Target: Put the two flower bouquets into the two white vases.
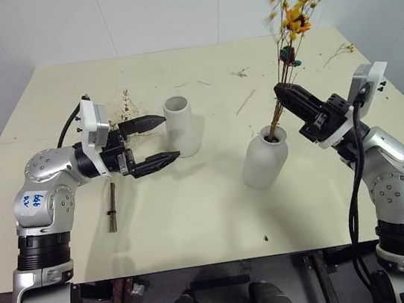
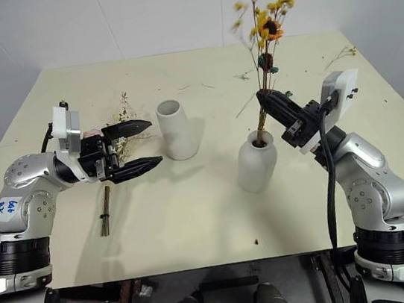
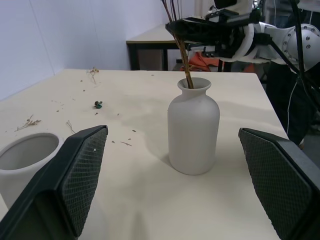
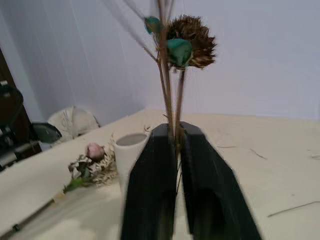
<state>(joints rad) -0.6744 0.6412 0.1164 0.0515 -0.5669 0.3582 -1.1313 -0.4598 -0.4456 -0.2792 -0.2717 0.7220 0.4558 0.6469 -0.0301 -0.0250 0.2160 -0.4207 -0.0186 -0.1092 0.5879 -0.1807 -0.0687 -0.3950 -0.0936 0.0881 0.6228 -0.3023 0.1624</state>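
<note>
The robot's left gripper will next move to the pink bouquet and close on its bound stem [image 1: 112, 185], at the pale wrap just below the leaves.
The yellow bouquet [image 1: 291, 11] stands upright with its stems in the narrow neck of the rounded white vase [image 1: 265, 159]. My right gripper [image 1: 284, 95] is closed around those stems just above the neck, and in the right wrist view its fingers [image 4: 150, 190] sit close on either side of them. The tall straight white vase [image 1: 183, 124] stands empty to the left. My left gripper [image 1: 170, 136] hovers wide open beside it, holding nothing. The pink bouquet [image 4: 94, 152] lies on the table behind the left gripper, and its bound stem [image 1: 111, 208] sticks out toward the front edge.
Loose twigs and plant bits [image 1: 240, 73] are scattered over the far part of the cream table [image 1: 198, 227], with more at the far right corner [image 1: 342, 49]. A seam [image 1: 5, 143] splits the tabletop on the left. A white wall stands behind.
</note>
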